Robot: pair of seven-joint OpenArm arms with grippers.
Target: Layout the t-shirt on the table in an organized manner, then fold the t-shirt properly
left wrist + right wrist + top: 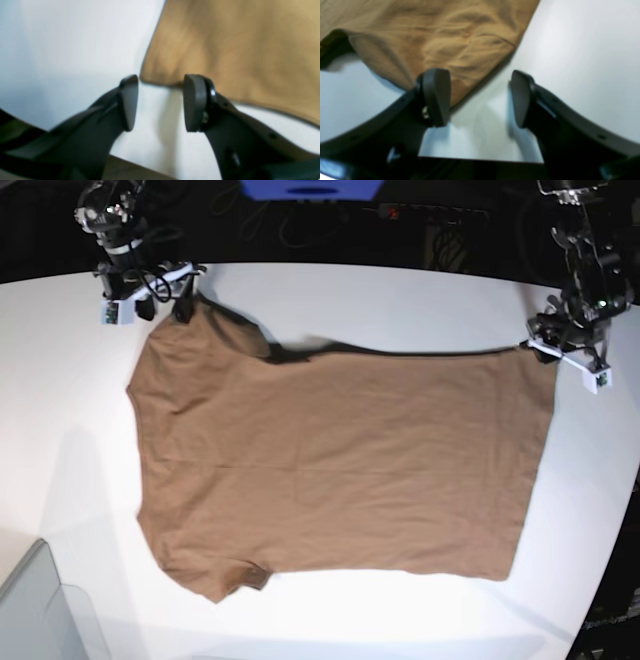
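My left gripper should reach in and pinch the t-shirt's near edge (164, 79) next to the near hem corner, which lies just past its open fingers, before folding.
The brown t-shirt (340, 470) lies spread flat on the white table (400, 300), its sleeves toward the base view's left and its hem toward the right. My left gripper (540, 342) hovers at the shirt's near hem corner. In the left wrist view the left gripper (161, 102) is open, with the shirt (237, 50) corner just past its fingertips and bare table (62, 50) between them. My right gripper (183, 305) stands at the near sleeve. In the right wrist view the right gripper (480, 98) is open, one finger (436, 97) over the shirt (432, 37) edge, nothing gripped.
A pale translucent bin corner (40, 610) shows at the base view's lower left. A blue object (310, 188) and cables lie beyond the table's near edge. The table's curved edge runs down the right side.
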